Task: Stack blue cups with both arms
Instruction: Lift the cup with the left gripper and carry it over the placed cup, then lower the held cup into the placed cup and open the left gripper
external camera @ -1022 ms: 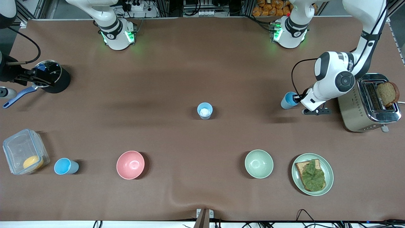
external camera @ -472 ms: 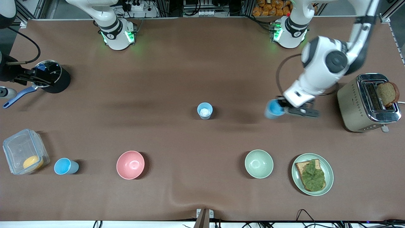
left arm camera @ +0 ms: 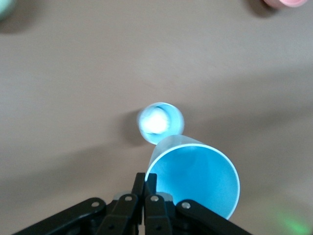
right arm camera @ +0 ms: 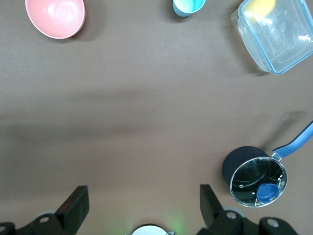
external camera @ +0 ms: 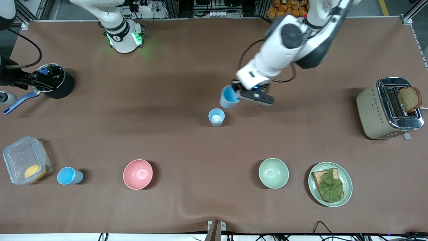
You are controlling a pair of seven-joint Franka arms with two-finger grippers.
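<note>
My left gripper is holding a blue cup. Next, I let go of it inside the standing blue cup (external camera: 216,114) (left arm camera: 160,122) with the whitish inside.
My left gripper (external camera: 238,94) is shut on the rim of a blue cup (external camera: 228,97) with a bright blue inside. It holds the cup tilted in the air, just beside and above a second blue cup (external camera: 216,117) with a whitish inside, which stands upright mid-table. In the left wrist view the fingers (left arm camera: 150,178) pinch the held cup's (left arm camera: 195,178) wall, with the standing cup (left arm camera: 159,122) below. A third blue cup (external camera: 69,176) stands beside a clear container. My right gripper (right arm camera: 142,200) is open and empty, and waits high over the table.
A pink bowl (external camera: 137,174), a pale green bowl (external camera: 273,173) and a plate with toast (external camera: 330,184) lie near the front camera. A toaster (external camera: 388,108) stands at the left arm's end. A pot (external camera: 53,82) and a clear container (external camera: 25,160) stand at the right arm's end.
My left arm has carried the blue cup from beside the toaster toward the table's middle, up to the whitish-inside cup. The right arm has not moved.
</note>
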